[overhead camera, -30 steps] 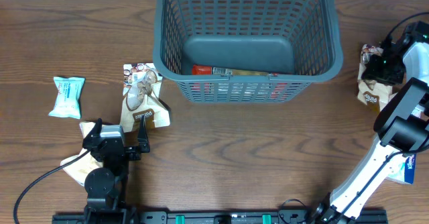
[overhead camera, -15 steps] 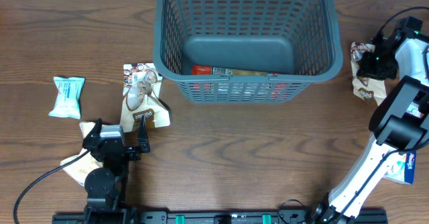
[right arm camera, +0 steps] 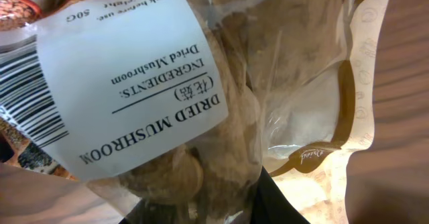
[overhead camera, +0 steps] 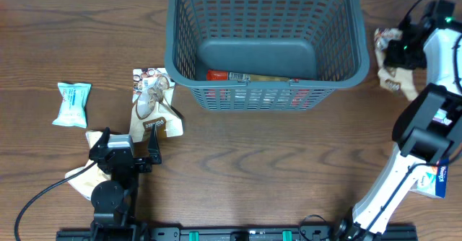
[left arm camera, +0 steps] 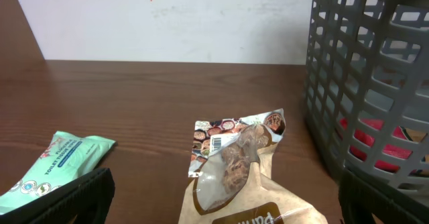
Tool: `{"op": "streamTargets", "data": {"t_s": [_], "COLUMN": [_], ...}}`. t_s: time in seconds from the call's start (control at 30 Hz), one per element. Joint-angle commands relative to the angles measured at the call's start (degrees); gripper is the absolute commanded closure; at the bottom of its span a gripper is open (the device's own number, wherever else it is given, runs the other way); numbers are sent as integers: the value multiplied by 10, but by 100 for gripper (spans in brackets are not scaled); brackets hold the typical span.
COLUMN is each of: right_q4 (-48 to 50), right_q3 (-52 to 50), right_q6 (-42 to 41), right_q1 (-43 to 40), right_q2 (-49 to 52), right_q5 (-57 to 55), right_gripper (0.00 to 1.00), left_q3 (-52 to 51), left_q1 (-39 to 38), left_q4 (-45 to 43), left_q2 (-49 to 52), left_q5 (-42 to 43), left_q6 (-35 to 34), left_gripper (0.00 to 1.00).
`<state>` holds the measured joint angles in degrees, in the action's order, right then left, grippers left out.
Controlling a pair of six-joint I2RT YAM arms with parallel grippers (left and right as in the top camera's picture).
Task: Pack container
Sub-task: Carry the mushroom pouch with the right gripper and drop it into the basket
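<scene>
Next, my right gripper releases the brown dried mushroom pouch inside the dark grey basket [overhead camera: 237, 56], behind the red packet.
The dark grey lattice basket [overhead camera: 263, 42] stands at the back centre, with a red packet [overhead camera: 220, 75] on its base. My right gripper [overhead camera: 399, 50] is shut on a brown dried mushroom pouch [overhead camera: 390, 71] and holds it just right of the basket's rim; the pouch fills the right wrist view [right arm camera: 201, 96]. My left gripper [overhead camera: 123, 151] rests open and empty at the front left. A second brown mushroom pouch [overhead camera: 153, 107] lies just ahead of it, between its fingers in the left wrist view [left arm camera: 241, 177].
A mint green tissue packet [overhead camera: 73, 104] lies at the far left, also in the left wrist view [left arm camera: 50, 170]. A crumpled tan packet [overhead camera: 83, 176] lies under the left arm. A blue and white packet [overhead camera: 437, 182] lies at the right edge.
My right gripper has lifted the mushroom pouch and carried it back and to the left, toward the basket's right rim. The left arm has not moved.
</scene>
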<state>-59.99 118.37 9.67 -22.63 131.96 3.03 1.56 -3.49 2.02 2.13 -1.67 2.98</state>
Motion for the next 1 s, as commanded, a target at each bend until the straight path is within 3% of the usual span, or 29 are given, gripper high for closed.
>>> {"op": "streamTargets", "data": {"t_s": [0.0,0.43,0.7,0.97], "right_q4": [-1,-1,2,-13], "right_q3": [36,36,36,36], "right_q6": [-4,70,226,395], "right_q1": [2,82,228,389], "right_q2": [-93,-300,-379,-380], "right_q5": [4,6,85,194], "right_gripper": [99,99,99,99], "left_q3": [-13,-13,-13,-13], "left_q1": [-1,-1,-1,-1], "left_q4": [18,19,19,19], "left_q2": [0,0,0,0], "left_q5": [-2,-2,-2,-2], "left_q6": [-3,-3,-3,-3], "left_gripper": [1,1,1,1]}}
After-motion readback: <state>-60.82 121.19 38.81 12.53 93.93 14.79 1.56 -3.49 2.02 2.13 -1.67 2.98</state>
